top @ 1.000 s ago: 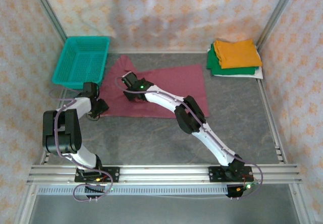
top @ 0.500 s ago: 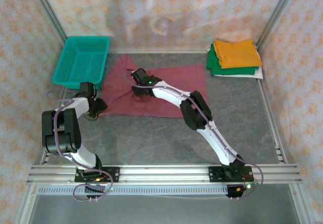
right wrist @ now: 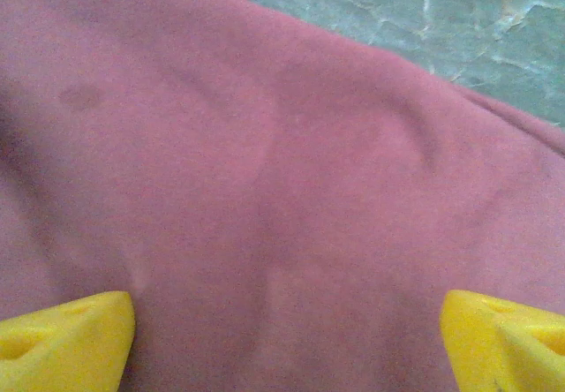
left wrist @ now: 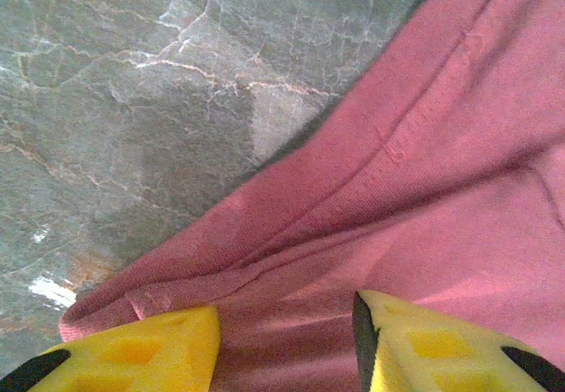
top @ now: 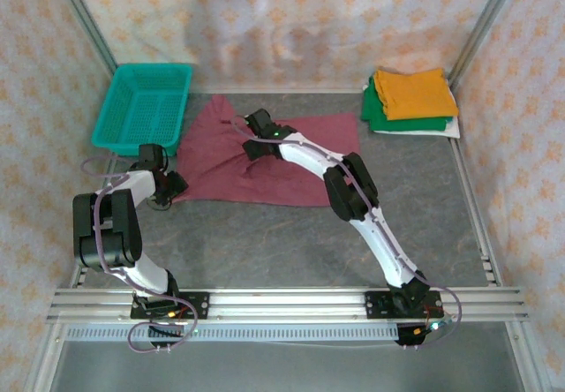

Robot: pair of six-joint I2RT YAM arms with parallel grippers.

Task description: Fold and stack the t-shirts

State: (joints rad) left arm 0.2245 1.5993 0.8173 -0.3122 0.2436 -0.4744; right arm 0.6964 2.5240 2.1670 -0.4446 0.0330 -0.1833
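The maroon t-shirt's sleeve reaches the back wall, so next my right gripper will close, press down on the t-shirt near its near corner (top: 320, 201) farther from the basket and pull the t-shirt closer before folding.
A maroon t-shirt (top: 300, 158) lies spread on the grey table, one sleeve pointing toward the back. My right gripper (top: 251, 141) hovers low over its left middle, jaws wide open, with flat maroon cloth (right wrist: 282, 189) beneath the right gripper (right wrist: 287, 321). My left gripper (top: 166, 191) sits at the shirt's near-left corner. Its yellow fingers stand apart over the hem (left wrist: 265, 233), the left gripper (left wrist: 284, 339) open with cloth lying flat between. Folded orange (top: 410, 92), green (top: 388, 120) and white (top: 453, 128) t-shirts are stacked at the back right.
A teal mesh basket (top: 146, 105) stands at the back left, close to the shirt's sleeve. Patterned walls and metal posts (top: 481, 21) close in the table. An aluminium rail (top: 282, 302) runs along the near edge.
My right gripper has slid to the right and toward the back across the maroon shirt, staying open. The left gripper has barely shifted at the shirt's corner.
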